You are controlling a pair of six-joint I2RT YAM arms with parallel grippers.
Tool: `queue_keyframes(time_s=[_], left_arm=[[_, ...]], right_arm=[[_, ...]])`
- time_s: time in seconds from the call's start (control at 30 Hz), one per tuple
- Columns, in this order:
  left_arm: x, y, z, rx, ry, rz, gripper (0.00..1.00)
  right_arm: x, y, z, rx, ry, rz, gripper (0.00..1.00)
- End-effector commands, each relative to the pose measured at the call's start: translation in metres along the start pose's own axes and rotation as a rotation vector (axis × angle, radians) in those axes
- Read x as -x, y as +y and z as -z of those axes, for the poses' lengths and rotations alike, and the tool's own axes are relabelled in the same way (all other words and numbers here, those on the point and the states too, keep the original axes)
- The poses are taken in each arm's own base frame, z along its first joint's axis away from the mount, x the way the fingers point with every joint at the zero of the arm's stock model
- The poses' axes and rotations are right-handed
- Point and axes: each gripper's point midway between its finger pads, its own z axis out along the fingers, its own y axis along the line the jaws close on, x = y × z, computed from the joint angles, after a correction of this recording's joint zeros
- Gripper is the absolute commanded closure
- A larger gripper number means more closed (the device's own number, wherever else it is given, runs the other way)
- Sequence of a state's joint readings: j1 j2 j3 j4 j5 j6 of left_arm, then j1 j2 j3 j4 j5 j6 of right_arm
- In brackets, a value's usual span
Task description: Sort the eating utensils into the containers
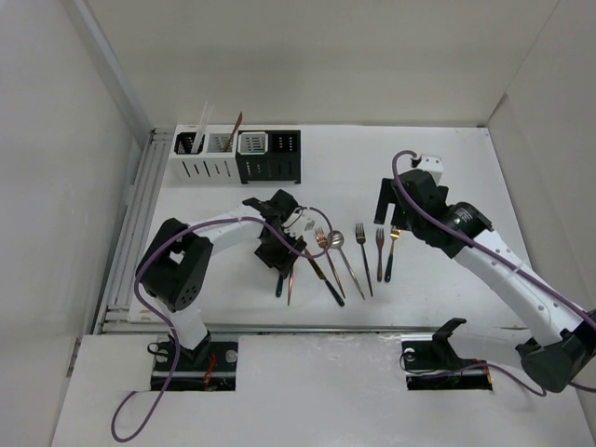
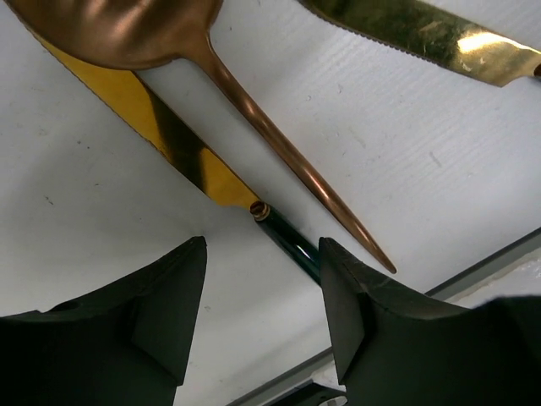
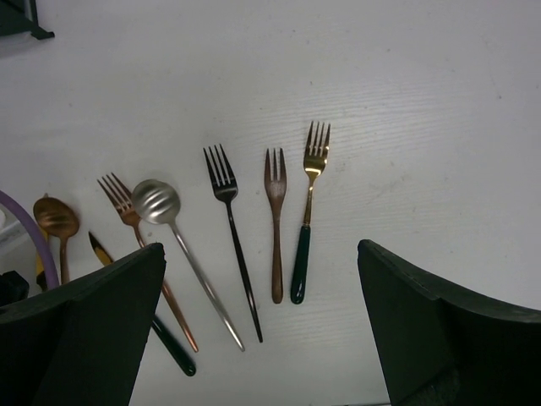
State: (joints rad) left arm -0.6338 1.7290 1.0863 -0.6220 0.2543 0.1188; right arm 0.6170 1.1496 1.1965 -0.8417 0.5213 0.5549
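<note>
My right gripper moves to the gold fork next and grabs the green handle's upper part (image 1: 390, 253) (image 3: 303, 244), near the fork's gold neck.
Several eating utensils lie in a row on the white table (image 1: 447, 168). They are a copper fork (image 3: 135, 220), a silver spoon (image 3: 169, 228), a black fork (image 3: 232, 237), a copper fork (image 3: 275, 220) and a gold fork with a green handle (image 3: 306, 220). My left gripper (image 1: 277, 256) is open and low over the table. Its jaws (image 2: 262, 279) straddle the dark handle (image 2: 292, 245) of a gold knife (image 2: 169, 135), with the right finger beside it. A copper spoon (image 2: 254, 110) lies across the knife. My right gripper (image 1: 386, 209) is open and empty above the forks. The containers, white (image 1: 205, 160) and black (image 1: 270, 156), stand at the back left.
Pale chopsticks (image 1: 203, 126) and a copper piece (image 1: 237, 126) stand in the white caddies. A second gold knife (image 2: 423, 34) lies by the left gripper. A metal rail (image 1: 130, 251) runs along the table's left edge. A purple cable (image 3: 25, 228) loops at the left.
</note>
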Motion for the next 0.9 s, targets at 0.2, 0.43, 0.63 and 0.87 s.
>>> queue_keyframes(time_s=[0.2,0.43,0.63,0.87], left_arm=[[-0.008,0.008,-0.01,0.118,0.023,0.035,0.5],[-0.019,0.017,-0.025,0.144,0.088,0.076,0.85],[-0.008,0.046,-0.005,0.197,0.015,0.161,1.0],[0.033,0.087,0.07,0.317,-0.213,0.144,1.0]], right_arm=[[0.024,-0.015,0.029,-0.012,-0.09,-0.048,0.0],[0.033,-0.029,0.047,-0.017,-0.138,-0.073,0.0],[0.031,-0.03,0.051,0.001,-0.148,-0.084,0.0],[0.04,0.009,0.038,0.141,-0.152,-0.034,0.0]])
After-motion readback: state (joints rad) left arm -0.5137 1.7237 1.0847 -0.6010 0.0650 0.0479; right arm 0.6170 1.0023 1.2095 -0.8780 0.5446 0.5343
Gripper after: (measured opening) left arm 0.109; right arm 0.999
